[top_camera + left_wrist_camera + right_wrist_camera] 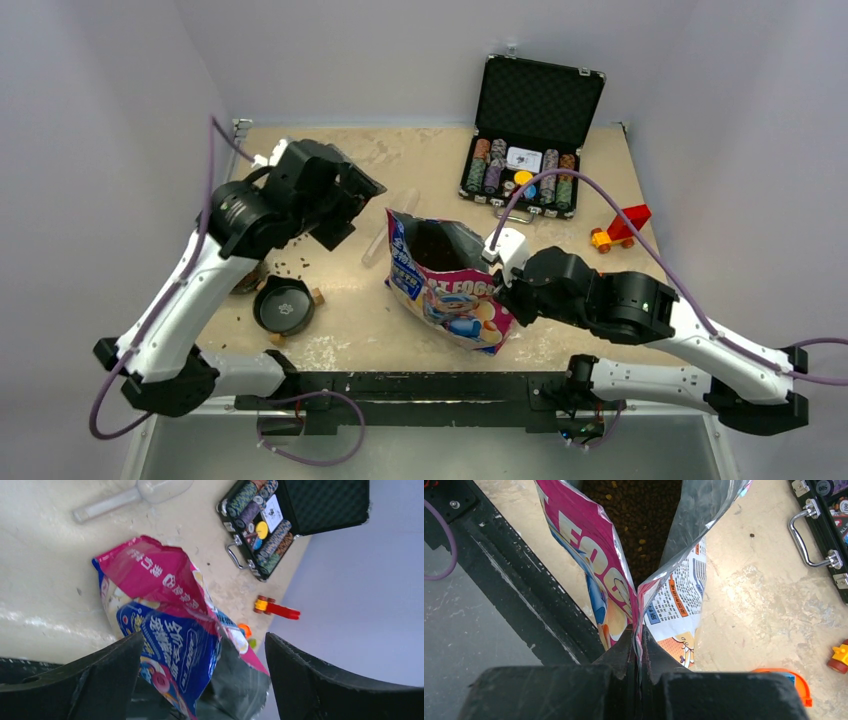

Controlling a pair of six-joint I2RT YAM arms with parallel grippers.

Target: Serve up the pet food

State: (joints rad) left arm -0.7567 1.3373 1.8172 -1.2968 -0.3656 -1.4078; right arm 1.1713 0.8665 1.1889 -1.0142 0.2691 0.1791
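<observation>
The bag's opening gapes with only my right gripper on its seam. My left gripper should pinch the opposite edge (pixel 391 214) and keep it steady for closing.
The pet food bag (pixel 445 285), pink and blue, stands open near the table's front middle. Dark-brown pet food (pixel 639 515) fills its mouth, and loose pellets (pixel 292 266) lie scattered by the black bowl (pixel 284 305) at front left. My right gripper (pixel 638 652) is shut on the bag's right seam edge, with the foil pinched between both fingers. My left gripper (pixel 345 210) hangs open above the table, left of the bag (pixel 165 600), and holds nothing. A clear plastic scoop (pixel 385 235) lies between the left gripper and the bag.
An open black case of poker chips (pixel 530 140) stands at the back right. A red and yellow toy (pixel 622 228) lies to the right of the bag. The black frame rail (pixel 430 385) runs along the table's front edge.
</observation>
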